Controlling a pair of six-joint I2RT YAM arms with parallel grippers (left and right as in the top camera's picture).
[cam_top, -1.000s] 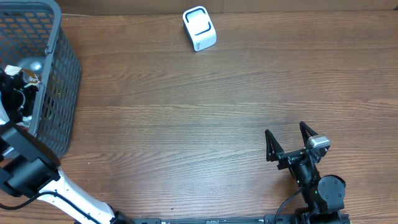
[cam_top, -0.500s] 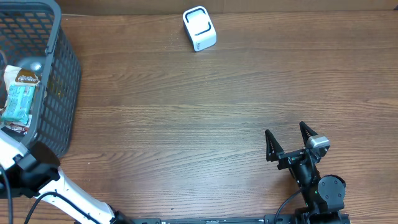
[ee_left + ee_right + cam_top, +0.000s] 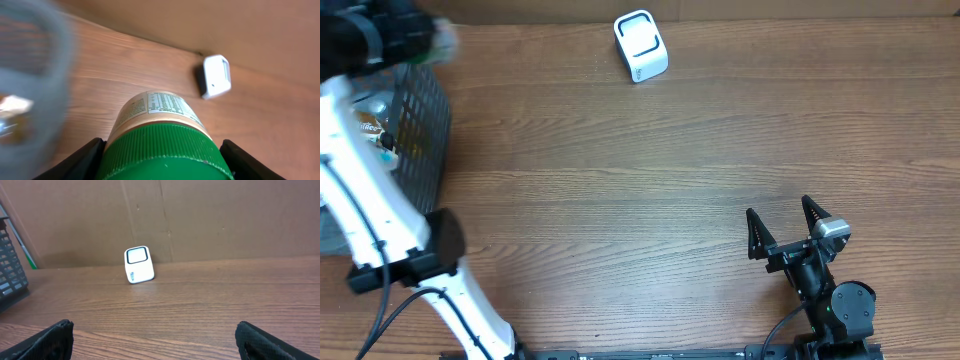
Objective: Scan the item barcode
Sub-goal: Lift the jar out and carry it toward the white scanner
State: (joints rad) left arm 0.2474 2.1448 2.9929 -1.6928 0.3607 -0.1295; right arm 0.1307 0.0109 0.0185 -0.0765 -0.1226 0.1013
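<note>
The robot's left gripper needs to release the jar on the table [image 3: 688,188] between the white scanner and the right gripper. The jar is now above the basket rim.
The item is a jar with a ribbed green lid and a cream printed label [image 3: 161,112]. My left gripper [image 3: 162,161] is shut on it, one black finger on each side of the lid. In the overhead view the left gripper [image 3: 423,40] is a dark blur at the far left above the basket rim, with the jar [image 3: 443,38] a pale smear at its tip. The white barcode scanner [image 3: 640,45] stands at the back of the table, ahead and right of the jar [image 3: 216,76]. My right gripper [image 3: 785,228] rests open near the front right, facing the scanner [image 3: 138,264].
A grey plastic basket [image 3: 420,130] stands at the left edge with a few packets inside, and it shows blurred in the left wrist view [image 3: 45,60]. A brown cardboard wall [image 3: 210,215] runs behind the scanner.
My left arm has risen out of the basket with the jar and swung toward the back left corner, moving fast enough to blur. The right arm has not moved.
</note>
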